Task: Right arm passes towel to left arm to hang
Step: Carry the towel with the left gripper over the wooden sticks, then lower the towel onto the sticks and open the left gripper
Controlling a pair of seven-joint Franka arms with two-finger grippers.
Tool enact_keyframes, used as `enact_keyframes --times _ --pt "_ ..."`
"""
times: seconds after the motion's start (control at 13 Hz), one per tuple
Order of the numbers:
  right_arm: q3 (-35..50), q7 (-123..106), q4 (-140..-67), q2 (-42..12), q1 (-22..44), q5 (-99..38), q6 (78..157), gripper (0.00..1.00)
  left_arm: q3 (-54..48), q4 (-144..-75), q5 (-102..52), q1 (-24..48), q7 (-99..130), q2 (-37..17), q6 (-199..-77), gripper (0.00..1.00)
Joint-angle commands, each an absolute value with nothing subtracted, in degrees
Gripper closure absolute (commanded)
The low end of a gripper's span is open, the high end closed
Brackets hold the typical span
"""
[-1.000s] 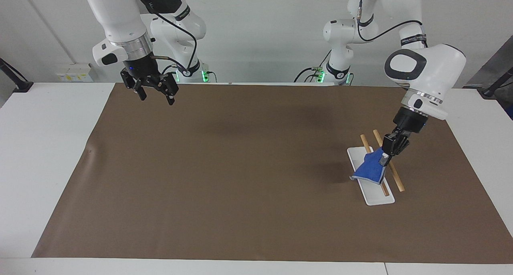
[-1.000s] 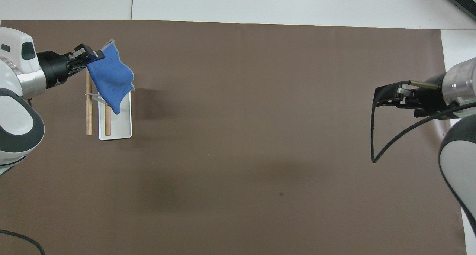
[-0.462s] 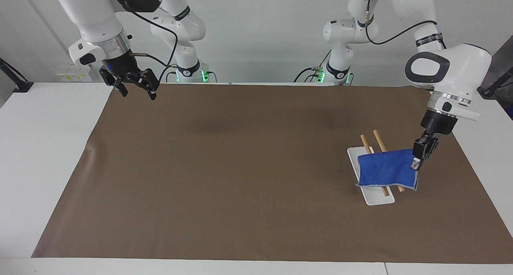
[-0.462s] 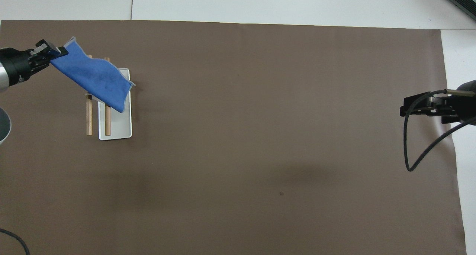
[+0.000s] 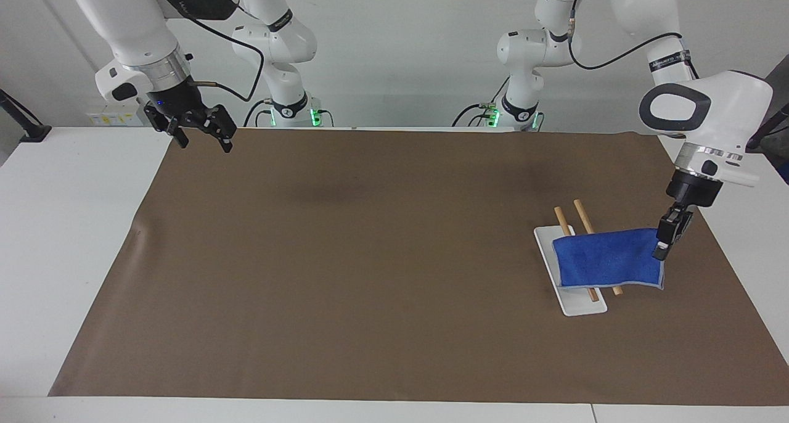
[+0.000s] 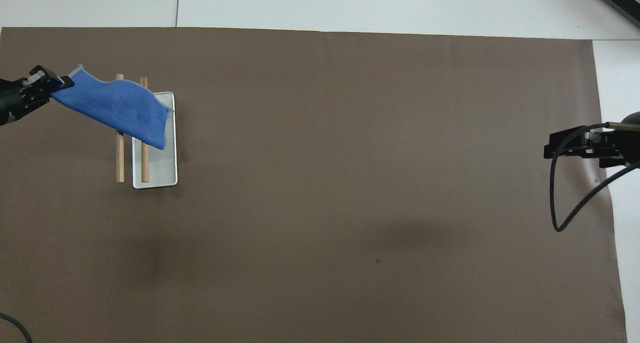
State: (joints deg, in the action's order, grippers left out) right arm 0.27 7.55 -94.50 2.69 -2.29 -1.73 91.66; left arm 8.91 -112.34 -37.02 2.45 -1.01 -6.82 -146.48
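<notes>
I will use my left gripper to release the royal-blue towel so that it is draped across the middle of both wooden dowels (image 6: 142,120) of the small rack.
The royal-blue towel (image 5: 607,259) (image 6: 112,105) is spread across two wooden dowels (image 5: 585,224) (image 6: 120,155) of a small rack. One corner of it is pinched in my left gripper (image 5: 661,248) (image 6: 55,83), which is shut on it just past the rack, toward the left arm's end of the table. The rest of the cloth drapes over the dowels and the rack's white base (image 5: 579,304) (image 6: 162,170). My right gripper (image 5: 200,138) (image 6: 550,150) hangs open and empty over the mat's corner at the right arm's end.
A brown mat (image 5: 370,256) (image 6: 350,183) covers most of the white table (image 5: 61,225). A loose black cable (image 6: 565,208) loops down from the right arm's wrist.
My left gripper has drawn the towel's corner outward toward its own end of the table, pulling the bunched cloth out flat over the dowels. The right arm has pulled back to its corner.
</notes>
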Motion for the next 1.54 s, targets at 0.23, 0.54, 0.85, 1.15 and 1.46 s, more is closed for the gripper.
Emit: enact_keyframes --times 0.23,0.54,0.85,1.15,1.46 --pt "0.9 8.1 -94.9 3.4 -1.6 1.8 91.6 0.00 9.8 -120.2 -36.0 2.2 -1.1 -2.6 -145.4 1.00" --pt "1.1 8.2 -95.0 3.5 -0.9 1.6 91.9 0.00 9.8 -123.0 -36.0 2.3 -1.0 -1.2 -145.5 1.00" --pt "1.2 8.3 -95.1 3.6 -0.8 1.1 92.1 0.00 9.8 -124.3 -36.0 2.4 -1.1 -1.2 -146.8 1.00" --pt "1.2 8.3 -95.2 3.7 -0.8 1.0 91.7 0.00 9.7 -124.6 -36.0 2.5 -1.1 -1.7 -148.0 1.00" --pt "1.2 8.4 -95.1 3.7 -0.4 1.0 91.8 0.00 9.5 -125.3 -36.0 3.0 -1.1 -2.3 -148.1 1.00"
